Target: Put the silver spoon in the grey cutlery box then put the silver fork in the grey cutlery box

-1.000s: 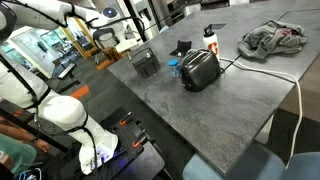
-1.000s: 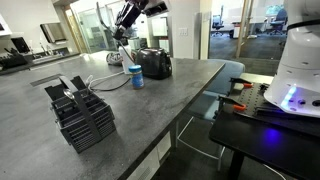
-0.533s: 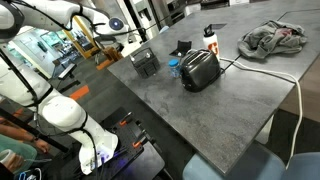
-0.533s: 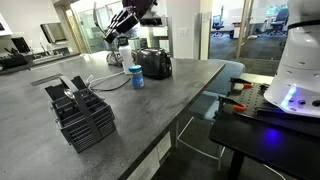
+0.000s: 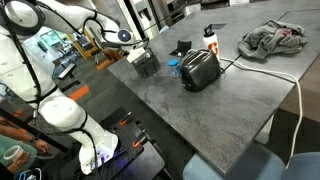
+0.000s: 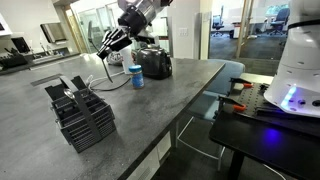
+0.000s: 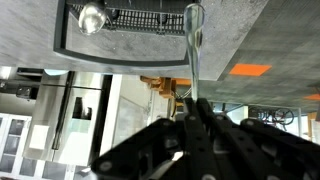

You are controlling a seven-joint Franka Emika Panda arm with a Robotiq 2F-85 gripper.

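My gripper is going to place the silver fork, which is still short of the box. It will let go of it beside the silver spoon inside the grey cutlery box (image 5: 146, 58) (image 7: 152, 22).
In the wrist view my gripper (image 7: 195, 112) is shut on the handle of the silver fork (image 7: 193, 50), a slim straight utensil that points away from me toward the grey cutlery box (image 7: 150, 42). The silver spoon (image 7: 92, 17) lies inside the box, its rounded bowl showing. In both exterior views the gripper (image 5: 125, 38) (image 6: 110, 42) hangs in the air, short of the box (image 5: 146, 62) (image 6: 82, 115), which stands near the table's edge.
A black-and-silver toaster (image 5: 200, 68) (image 6: 153, 62) stands mid-table with a blue-lidded jar of peanut butter (image 6: 135, 76) beside it. A white bottle (image 5: 209, 38) and a crumpled cloth (image 5: 272, 38) lie further along. A white cable (image 5: 290, 85) runs over the table's edge.
My gripper has moved away from the toaster, lower and toward the cutlery box, still shut on the fork.
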